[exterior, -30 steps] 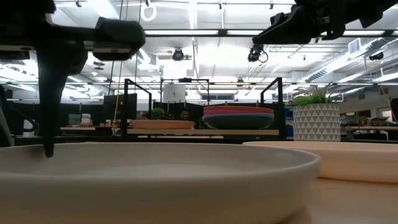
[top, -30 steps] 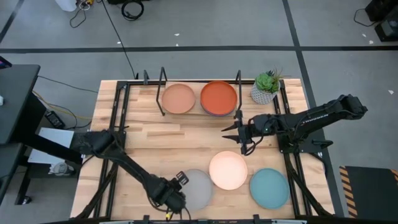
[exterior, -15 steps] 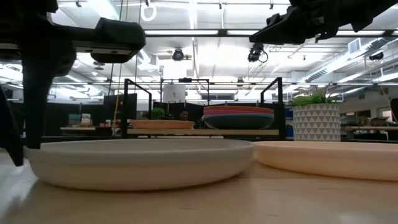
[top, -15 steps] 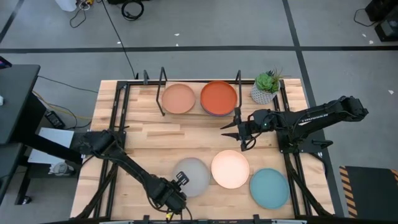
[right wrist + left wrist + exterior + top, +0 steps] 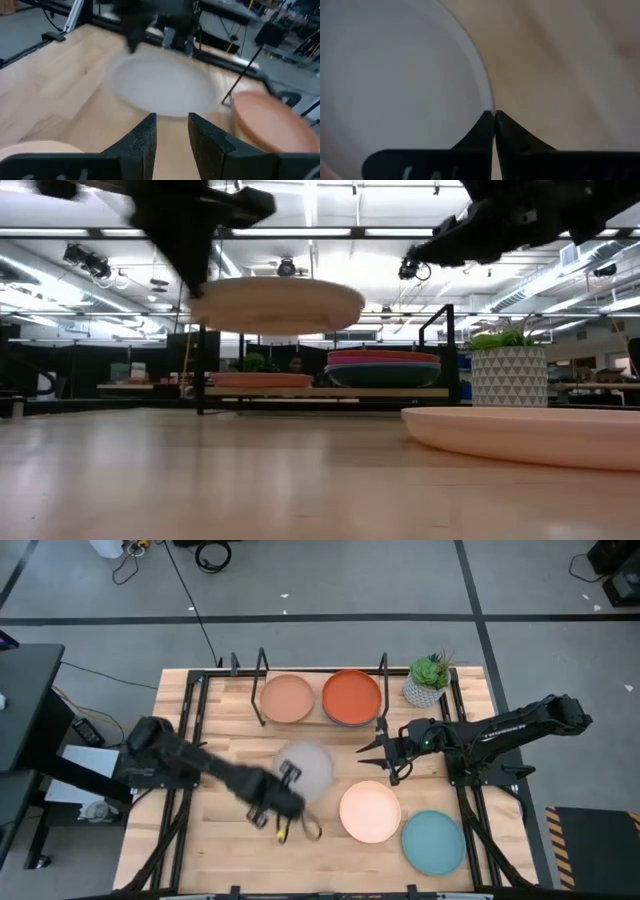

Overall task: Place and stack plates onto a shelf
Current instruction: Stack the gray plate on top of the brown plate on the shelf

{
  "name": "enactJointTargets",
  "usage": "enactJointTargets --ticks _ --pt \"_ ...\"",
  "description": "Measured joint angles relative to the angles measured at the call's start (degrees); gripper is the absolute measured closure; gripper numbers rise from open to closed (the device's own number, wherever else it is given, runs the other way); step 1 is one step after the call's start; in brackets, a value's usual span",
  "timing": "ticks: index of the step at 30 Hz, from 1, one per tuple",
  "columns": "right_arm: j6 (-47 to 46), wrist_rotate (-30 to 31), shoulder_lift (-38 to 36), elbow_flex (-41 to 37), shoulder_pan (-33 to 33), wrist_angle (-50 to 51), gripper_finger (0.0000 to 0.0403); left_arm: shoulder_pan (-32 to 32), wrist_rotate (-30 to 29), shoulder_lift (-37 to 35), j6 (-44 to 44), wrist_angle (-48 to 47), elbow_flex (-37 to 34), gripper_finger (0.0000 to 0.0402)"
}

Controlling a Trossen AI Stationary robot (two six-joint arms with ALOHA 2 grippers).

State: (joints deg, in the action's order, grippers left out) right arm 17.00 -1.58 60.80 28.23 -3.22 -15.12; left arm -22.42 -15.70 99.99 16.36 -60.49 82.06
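I need to let go of the grey plate with my left gripper on top of the tan-pink plate (image 5: 287, 698) on the shelf.
My left gripper (image 5: 288, 780) is shut on the grey plate (image 5: 306, 767), which hangs in the air over the middle of the table (image 5: 275, 304). My right gripper (image 5: 376, 748) hovers open to the plate's right, touching nothing; its fingers (image 5: 148, 134) point toward the plate (image 5: 162, 90). The shelf (image 5: 320, 391) stands along the far edge with black hoop uprights (image 5: 262, 672). A tan-pink plate (image 5: 287, 698) lies on it, beside a stack topped by the orange plate (image 5: 351, 697). A cream plate (image 5: 369, 811) and a light blue plate (image 5: 433, 843) rest on the table. My left gripper pinches the grey plate's rim (image 5: 488, 98) between its two fingers, at the edge nearest the table's near-left side. The fingers come in steeply downward from that side. The plate is lifted clear of the table and sits about level.
A potted plant in a white patterned pot (image 5: 426, 682) stands at the shelf's right end. The slatted tabletop (image 5: 230, 755) shows bare wood left of the carried plate and along the near-left part.
My left gripper slid the grey plate a little away from the near edge, then lifted it clear. It carried the plate up and toward the far edge, to the middle of the table. The right gripper stayed almost still.
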Motion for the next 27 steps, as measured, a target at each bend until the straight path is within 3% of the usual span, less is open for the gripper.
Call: enactJointTargets --ticks 6,11,15,19,27 --pt "-3.00 0.36 0.00 -2.06 -0.17 -1.40 0.0285 15.64 1.09 -4.95 7.18 0.11 0.00 0.0392" --pt "-4.08 0.50 0.00 -2.65 -0.93 -3.45 0.0285 30.74 5.32 -5.19 8.29 0.26 0.00 0.0392" --pt "-5.39 0.52 0.00 -2.65 -2.06 -4.16 0.0285 39.38 6.87 -4.72 10.09 4.60 0.00 0.0392" --pt "-6.85 1.78 0.00 -2.65 -3.22 -4.27 0.0285 44.51 11.40 -4.11 8.99 6.83 0.04 0.0392" --pt "-7.77 5.78 0.00 -2.66 -5.64 -4.62 0.0285 46.60 11.54 0.68 7.07 3.48 0.00 0.0388"
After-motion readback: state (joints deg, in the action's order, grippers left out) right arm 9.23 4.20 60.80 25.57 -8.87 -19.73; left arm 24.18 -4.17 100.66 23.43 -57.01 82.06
